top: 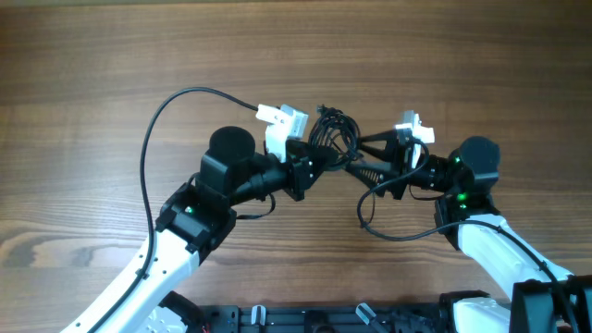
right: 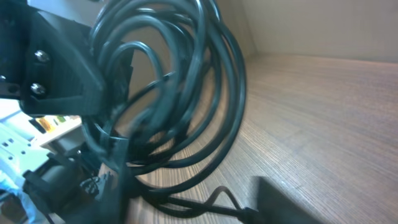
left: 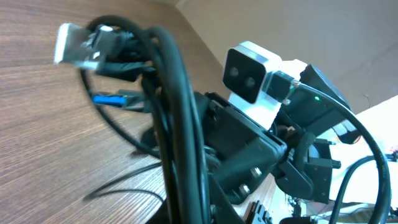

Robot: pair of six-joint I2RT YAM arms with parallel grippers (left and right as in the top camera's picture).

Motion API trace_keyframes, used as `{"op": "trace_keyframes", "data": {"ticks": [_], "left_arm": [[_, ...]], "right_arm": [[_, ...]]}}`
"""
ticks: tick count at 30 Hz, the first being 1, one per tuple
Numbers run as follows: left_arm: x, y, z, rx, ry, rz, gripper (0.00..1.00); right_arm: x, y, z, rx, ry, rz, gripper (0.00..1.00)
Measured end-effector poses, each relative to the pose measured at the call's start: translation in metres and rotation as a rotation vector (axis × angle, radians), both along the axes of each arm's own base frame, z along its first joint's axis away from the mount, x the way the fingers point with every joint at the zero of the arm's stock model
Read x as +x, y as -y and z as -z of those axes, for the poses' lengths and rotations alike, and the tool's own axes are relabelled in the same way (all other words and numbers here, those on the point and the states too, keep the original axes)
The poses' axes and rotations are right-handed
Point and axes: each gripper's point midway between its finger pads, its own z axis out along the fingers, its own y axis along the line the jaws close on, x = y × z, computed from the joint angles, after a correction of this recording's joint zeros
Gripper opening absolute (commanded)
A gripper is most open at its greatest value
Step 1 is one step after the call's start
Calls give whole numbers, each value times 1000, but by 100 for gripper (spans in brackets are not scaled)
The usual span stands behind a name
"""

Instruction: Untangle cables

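I should take the coil's free side (top: pixel 350 139) with my right gripper and open my left gripper to free the loops, as my left gripper is pinching the coil's loops together.
The cables (top: pixel 333 132) are a bunched coil of black wires lifted above the table between my two arms. In the left wrist view the cables (left: pixel 177 124) fill the foreground, with a silver plug end (left: pixel 76 45) and a blue plug end (left: pixel 115 98) sticking out. My left gripper (top: pixel 317 165) is shut on the bundle's lower part. In the right wrist view the coil (right: pixel 186 87) hangs close ahead and one strand (right: pixel 214 202) lies between my right gripper's (right: pixel 205 208) spread fingers. My right gripper (top: pixel 363 159) is open just right of the bundle.
The wooden table (top: pixel 111 65) spreads all around. A thick black arm cable (top: pixel 153 139) arcs over the left side, and another loops below the right gripper (top: pixel 388 231). White wrist cameras (top: pixel 282 120) sit on both arms near the bundle.
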Motion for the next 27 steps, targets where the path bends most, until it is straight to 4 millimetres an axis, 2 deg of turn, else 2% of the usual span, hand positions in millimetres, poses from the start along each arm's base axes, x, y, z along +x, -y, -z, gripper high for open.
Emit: {"op": "trace_keyframes", "data": {"ticks": [2, 4, 8, 11, 12, 13, 14, 18, 21, 27], "left_arm": [[5, -4, -2, -3, 12, -17, 10], [12, -10, -2, 16, 49, -36, 5], [35, -31, 9, 93, 74, -172, 4], [39, -38, 12, 111, 70, -203, 4], [40, -38, 12, 112, 70, -205, 4], [40, -38, 12, 112, 70, -203, 4], [39, -37, 12, 108, 71, -197, 4], [36, -35, 7, 80, 72, -155, 4], [34, -31, 8, 75, 69, -132, 4], [27, -3, 14, 3, 64, 47, 4]], "right_arm": [[-4, -1, -1, 3, -4, -27, 4], [-16, -5, -1, 12, -29, -93, 4], [-36, -7, -2, 34, -121, -209, 4], [-36, -4, -3, 44, -174, -211, 5], [-36, -3, -3, 46, -182, -209, 21], [-35, -2, -3, 47, -189, -207, 68], [-35, -2, -2, 49, -201, -205, 100], [-22, 6, -2, 54, -200, -133, 100], [-6, 25, -2, 62, -198, -37, 98], [8, 32, -8, 63, -135, 48, 90]]}}
